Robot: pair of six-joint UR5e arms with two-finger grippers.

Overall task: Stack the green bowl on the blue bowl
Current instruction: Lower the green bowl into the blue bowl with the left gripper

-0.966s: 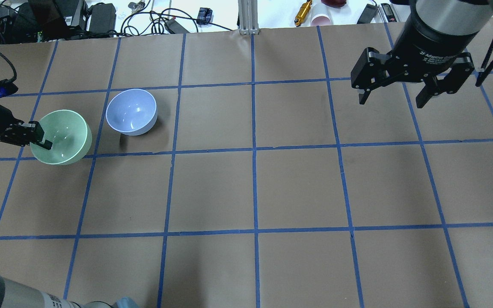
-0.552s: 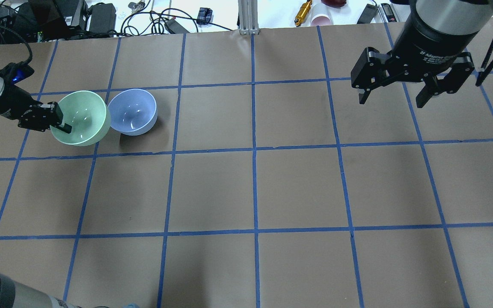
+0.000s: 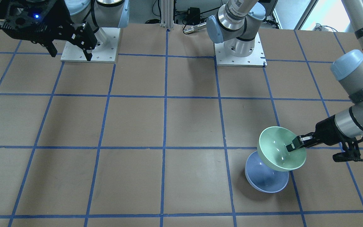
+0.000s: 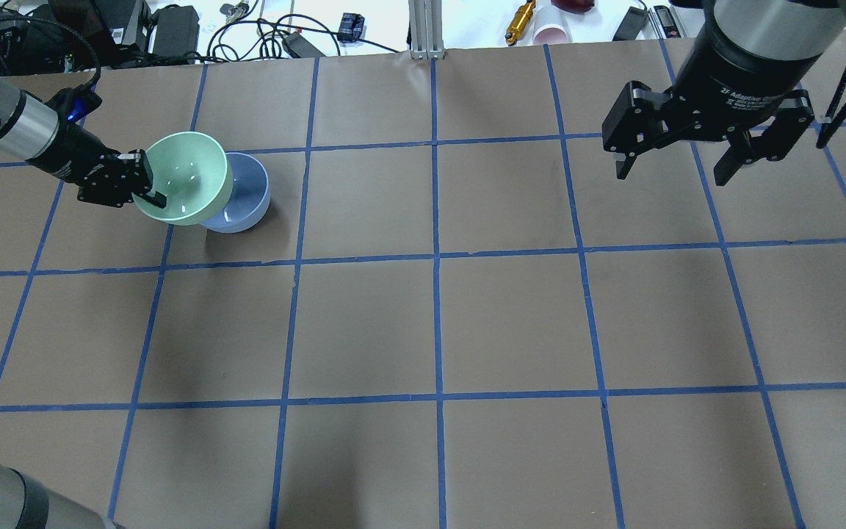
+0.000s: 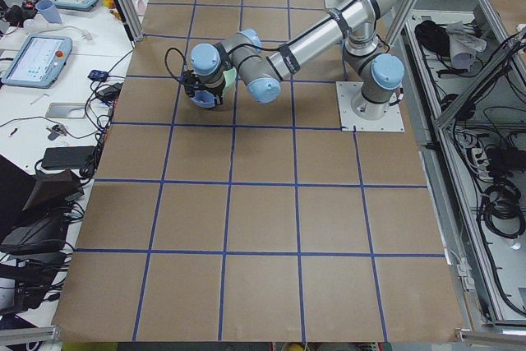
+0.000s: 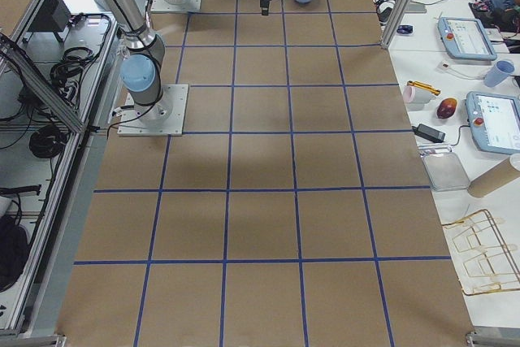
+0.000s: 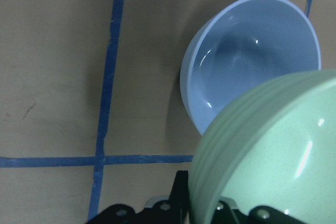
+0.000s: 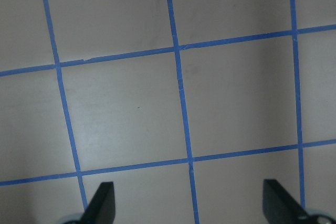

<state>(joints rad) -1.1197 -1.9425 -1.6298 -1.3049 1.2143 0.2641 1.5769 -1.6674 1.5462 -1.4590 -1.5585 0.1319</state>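
I will let go of the green bowl with my left gripper, nested inside the hollow of the blue bowl [image 3: 268, 170] [image 7: 250, 61] on the table.
My left gripper [image 4: 150, 192] is shut on the near-left rim of the green bowl [image 4: 186, 185] and holds it in the air, tilted. The green bowl overlaps the left part of the blue bowl [image 4: 245, 202], which stands upright on the table. In the front-facing view the green bowl [image 3: 277, 146] hangs above the blue bowl [image 3: 265, 178] and partly hides it, gripped by the left gripper [image 3: 294, 145]. The left wrist view shows the green bowl [image 7: 273, 156] close up over the blue bowl [image 7: 252, 56]. My right gripper [image 4: 678, 165] is open and empty, high at the far right.
The table is brown paper with a blue tape grid [image 4: 436, 253]. Cables, chargers and small tools [image 4: 173, 29] lie beyond the far edge. Both arm bases [image 3: 238, 47] stand on plates at the robot's side. Tablets and a tray [image 6: 487, 119] lie on the side bench.
My left gripper has carried the green bowl up and to the right, from beside the blue bowl to partly over it. The right arm has not moved.
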